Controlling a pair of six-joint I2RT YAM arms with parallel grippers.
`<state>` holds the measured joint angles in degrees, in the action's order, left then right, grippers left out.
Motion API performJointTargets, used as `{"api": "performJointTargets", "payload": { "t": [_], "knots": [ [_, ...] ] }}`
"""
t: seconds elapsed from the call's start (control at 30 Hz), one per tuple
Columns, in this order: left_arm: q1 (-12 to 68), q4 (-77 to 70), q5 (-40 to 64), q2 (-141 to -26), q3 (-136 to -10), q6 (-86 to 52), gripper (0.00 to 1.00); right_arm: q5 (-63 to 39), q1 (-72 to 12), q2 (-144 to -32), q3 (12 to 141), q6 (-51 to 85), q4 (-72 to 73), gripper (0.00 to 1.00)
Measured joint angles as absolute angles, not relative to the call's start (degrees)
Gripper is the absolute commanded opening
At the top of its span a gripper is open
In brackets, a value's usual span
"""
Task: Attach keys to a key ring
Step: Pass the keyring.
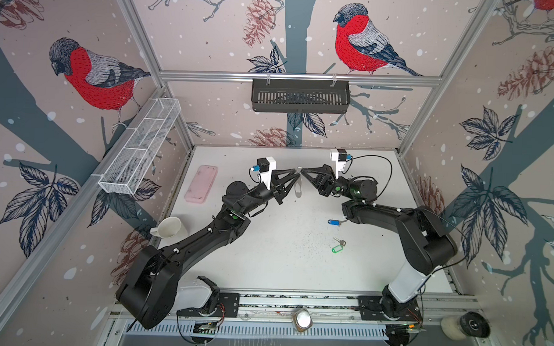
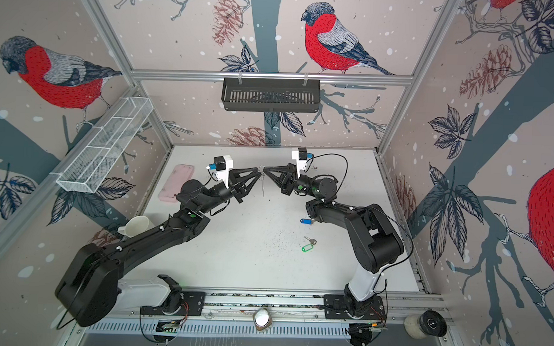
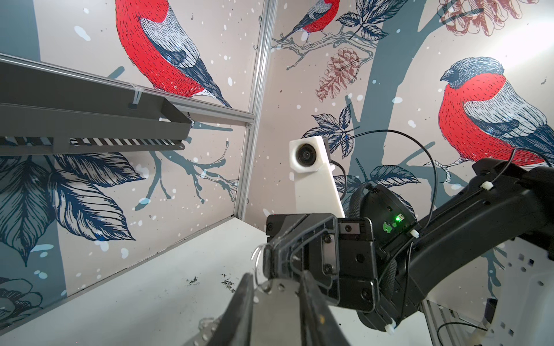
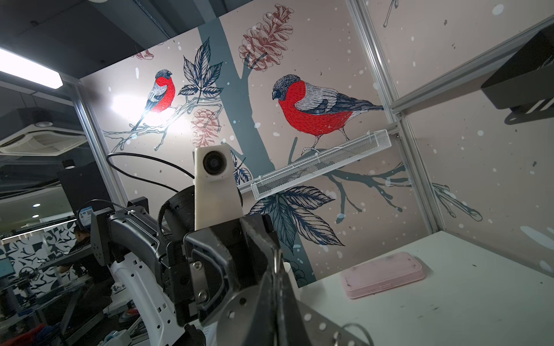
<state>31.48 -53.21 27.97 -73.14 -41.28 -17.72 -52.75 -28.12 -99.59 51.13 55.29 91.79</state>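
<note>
Left fingers straddle the key ring's wide plate; they should pinch the top by the wire ring [image 3: 257, 257] before my right gripper lets go and fetches keys.
The key ring [image 3: 278, 308], a thin grey plate with small holes and wire rings, hangs above the back middle of the table between both grippers. My right gripper [image 4: 277, 269] is shut on it at its top edge, where a wire ring [image 3: 257, 266] sits, and the plate [image 4: 317, 322] spreads below the fingers. My left gripper [image 3: 275, 274] meets it tip to tip [image 1: 298, 174], its fingers a little apart with the plate showing in the gap. Two keys lie on the table by the right arm, one with a blue tag [image 1: 335, 222] and one with a green tag [image 1: 338, 245].
A pink oblong case [image 1: 201, 184] lies at the back left. A white mug [image 1: 169, 227] stands beside the left arm. A black basket [image 1: 300, 95] hangs on the back rail and a white mesh shelf [image 1: 140, 147] on the left wall.
</note>
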Motion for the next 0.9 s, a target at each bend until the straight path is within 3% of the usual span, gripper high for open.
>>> {"api": "performJointTargets", "payload": {
  "t": [0.33, 0.9],
  "knots": [
    [30.79, -51.51, 26.98, -72.84, -41.82, -16.80, 0.36, -53.91, -28.05, -98.89, 51.09, 55.24, 91.83, 0.00],
    [30.55, -53.19, 31.92, -76.44, -44.69, -17.96, 0.15, -53.34, -28.64, -98.83, 51.59, 55.22, 92.05, 0.00]
  ]
}}
